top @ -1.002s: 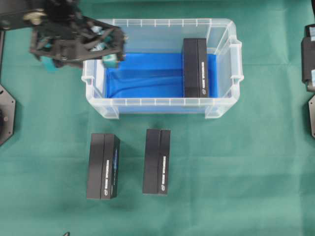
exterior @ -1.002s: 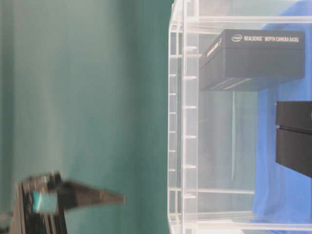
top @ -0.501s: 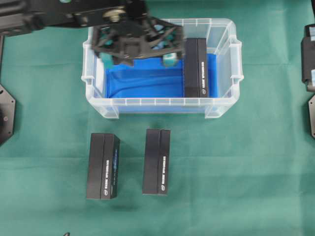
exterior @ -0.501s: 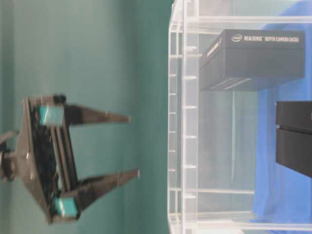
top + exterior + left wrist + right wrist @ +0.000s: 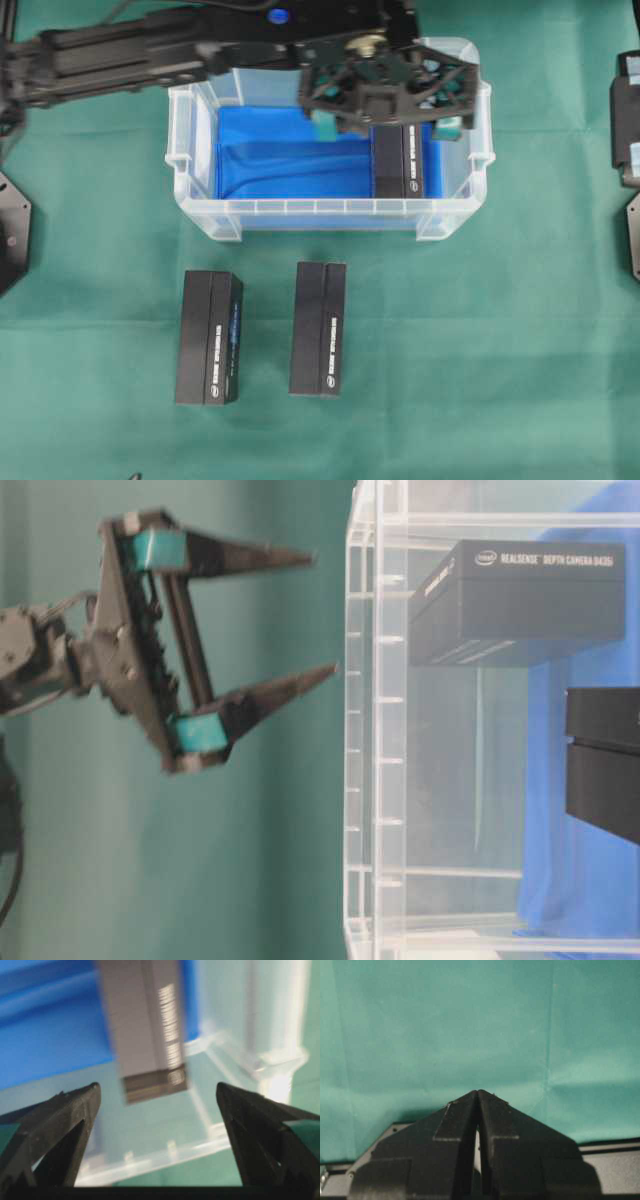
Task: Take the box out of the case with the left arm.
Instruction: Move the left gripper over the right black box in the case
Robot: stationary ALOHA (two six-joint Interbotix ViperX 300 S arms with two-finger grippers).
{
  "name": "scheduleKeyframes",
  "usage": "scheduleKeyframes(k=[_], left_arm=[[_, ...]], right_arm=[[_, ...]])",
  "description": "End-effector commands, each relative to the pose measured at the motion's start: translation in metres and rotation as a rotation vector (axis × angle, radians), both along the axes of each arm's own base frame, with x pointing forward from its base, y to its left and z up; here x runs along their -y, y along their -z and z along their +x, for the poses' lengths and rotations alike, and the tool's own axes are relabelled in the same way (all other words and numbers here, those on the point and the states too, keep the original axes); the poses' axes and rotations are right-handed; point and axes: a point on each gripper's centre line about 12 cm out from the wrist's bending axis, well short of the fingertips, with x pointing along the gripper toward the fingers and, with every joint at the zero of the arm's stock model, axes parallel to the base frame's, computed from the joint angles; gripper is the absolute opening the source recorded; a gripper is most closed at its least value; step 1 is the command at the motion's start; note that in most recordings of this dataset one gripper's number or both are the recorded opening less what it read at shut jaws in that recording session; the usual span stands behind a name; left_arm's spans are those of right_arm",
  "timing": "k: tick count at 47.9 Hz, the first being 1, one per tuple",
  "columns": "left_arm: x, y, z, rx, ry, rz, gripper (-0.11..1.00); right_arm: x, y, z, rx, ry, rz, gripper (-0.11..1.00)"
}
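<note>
The black box in the case is next for my left gripper, which should go to it and close on its middle, at its white lettering's far end [image 5: 399, 132] [image 5: 142, 992].
The case [image 5: 300, 207] is a clear plastic tub with a blue lining, standing on green cloth. One black box [image 5: 398, 168] lies at its right end, short end toward the front. My left gripper [image 5: 388, 120] hovers above the box's far end, open wide, with a teal-padded finger on each side. In the table-level view the left gripper [image 5: 323, 611] is still above the case's rim [image 5: 365, 730], higher than the box [image 5: 520, 600]. The left wrist view shows the box [image 5: 145, 1025] between and beyond my spread gripper [image 5: 157, 1087], untouched. My right gripper [image 5: 478, 1092] is shut and empty over cloth.
Two more black boxes [image 5: 210, 338] [image 5: 318, 328] lie side by side on the cloth in front of the case. The right arm [image 5: 628, 120] rests at the right edge. The left arm's long link [image 5: 130, 55] crosses the case's back left corner.
The left gripper has swept right, from the case's left end to above the box at its right end, jaws staying wide. The box and right arm have not moved.
</note>
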Motion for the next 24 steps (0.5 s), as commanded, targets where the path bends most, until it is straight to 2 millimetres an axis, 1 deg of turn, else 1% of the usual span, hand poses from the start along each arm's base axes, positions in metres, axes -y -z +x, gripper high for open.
scheduleKeyframes(k=[1, 10, 24], left_arm=[[0.0, -0.0221, 0.0053, 0.051, 0.01, 0.011, 0.97], [-0.0009, -0.0174, 0.0058, 0.004, 0.008, 0.004, 0.97], [-0.0018, -0.0132, 0.0058, -0.008, 0.023, 0.007, 0.97]], right_arm=[[-0.0002, -0.0032, 0.0012, 0.014, -0.002, 0.001, 0.03], [0.0001, -0.0027, 0.0011, 0.012, -0.001, 0.001, 0.03], [-0.0002, -0.0027, 0.0011, 0.012, -0.002, 0.001, 0.03]])
